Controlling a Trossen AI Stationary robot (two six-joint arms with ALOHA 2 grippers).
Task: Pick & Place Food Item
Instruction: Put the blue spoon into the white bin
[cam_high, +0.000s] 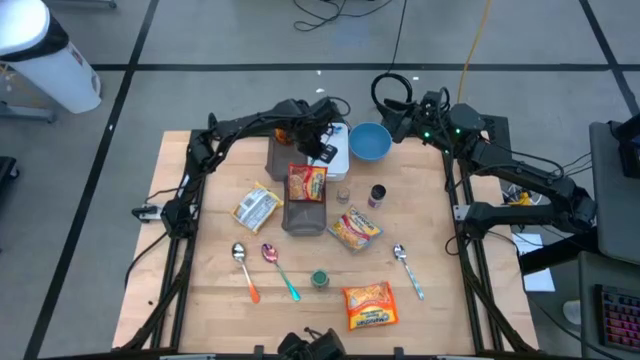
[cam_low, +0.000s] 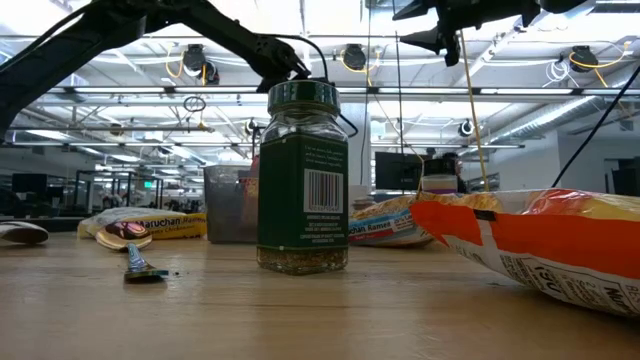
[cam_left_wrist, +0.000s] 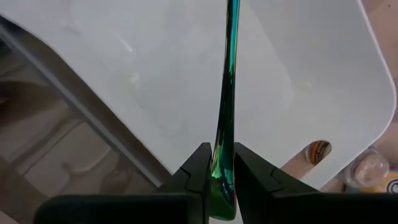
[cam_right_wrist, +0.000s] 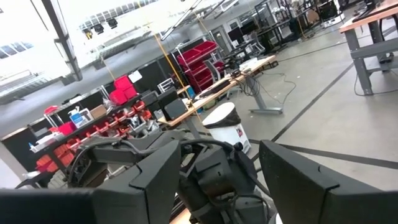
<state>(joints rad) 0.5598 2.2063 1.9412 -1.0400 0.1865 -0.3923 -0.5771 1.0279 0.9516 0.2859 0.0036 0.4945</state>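
Next, my left gripper puts down and lets go of the green utensil on the bottom of the white tray (cam_high: 335, 149) (cam_left_wrist: 205, 68), next to the blue bowl.
My left gripper (cam_left_wrist: 222, 155) is shut on a thin, shiny green utensil (cam_left_wrist: 229, 74), which I see edge-on. It hangs over a white tray (cam_left_wrist: 298, 74) at the table's far middle, where the left arm reaches (cam_high: 322, 148). Ramen packets lie flat on the table (cam_high: 256, 207) (cam_high: 354, 227) (cam_high: 369, 305), and one (cam_high: 307, 183) sits on a grey container (cam_high: 303, 218). My right gripper (cam_right_wrist: 217, 180) is open with nothing in it, raised above the far right of the table (cam_high: 400, 120). My left gripper pinches the end of the utensil's handle (cam_left_wrist: 221, 171) between its two fingers. The fingers point steeply down from above. The utensil runs along them and out past their tips over the tray. Its far end leaves the picture, so I cannot tell whether it touches the tray.
A blue bowl (cam_high: 370, 142) stands right of the tray and a brown container (cam_high: 283, 155) left of it. Three spoons (cam_high: 245, 270) (cam_high: 280, 270) (cam_high: 408, 270) lie near the front, with a green-lidded spice jar (cam_low: 303, 180) and two small jars (cam_high: 377, 195) (cam_high: 343, 196).
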